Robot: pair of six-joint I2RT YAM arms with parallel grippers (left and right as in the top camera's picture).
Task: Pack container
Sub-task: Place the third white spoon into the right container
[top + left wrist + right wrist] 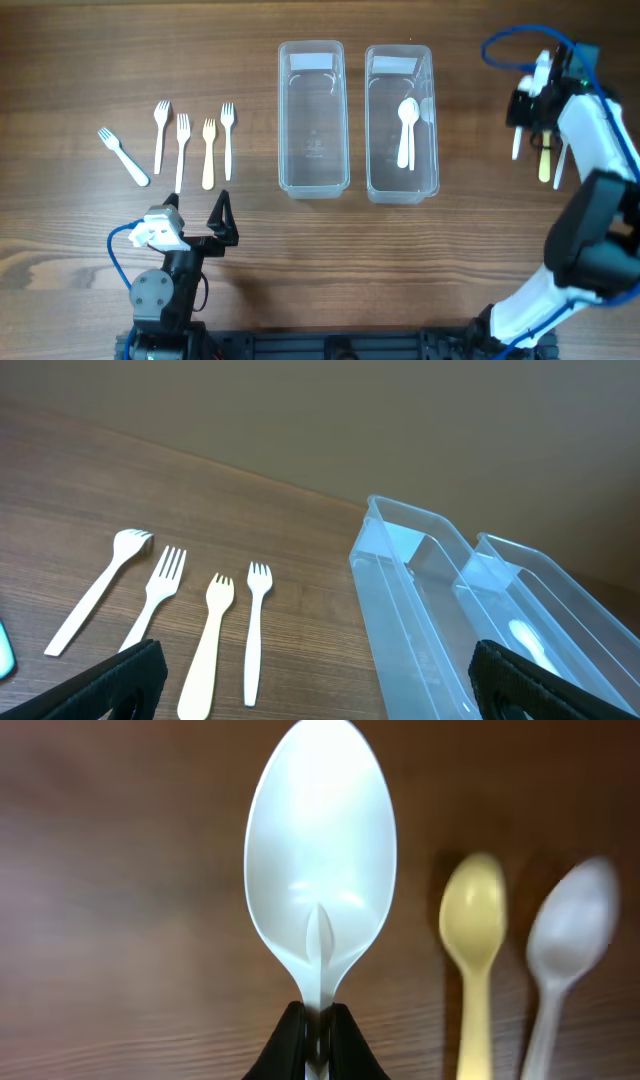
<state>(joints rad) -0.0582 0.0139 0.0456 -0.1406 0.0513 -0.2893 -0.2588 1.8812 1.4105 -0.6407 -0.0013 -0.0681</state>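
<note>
My right gripper will let go of the white spoon, still held above the table, so that it rests between the container's spoons and its side (388, 138) nearest the empty container.
Two clear plastic containers stand side by side, the left one (313, 180) empty and the right one (372, 120) holding two white spoons (407, 128). Several plastic forks (183, 145) lie in a row at the left, white and cream. My right gripper (320, 1020) is shut on the handle of a white spoon (320, 870), above the table at the far right (522, 118). A yellow spoon (475, 940) and a white spoon (570, 935) lie on the table beside it. My left gripper (195, 208) is open and empty, just in front of the forks (210, 640).
The left wrist view shows both containers, the left one (420, 630) and the right one (570, 610), to the right of the forks. A blue cable (510, 42) loops over the right arm. The table's front edge is just behind the left arm's base.
</note>
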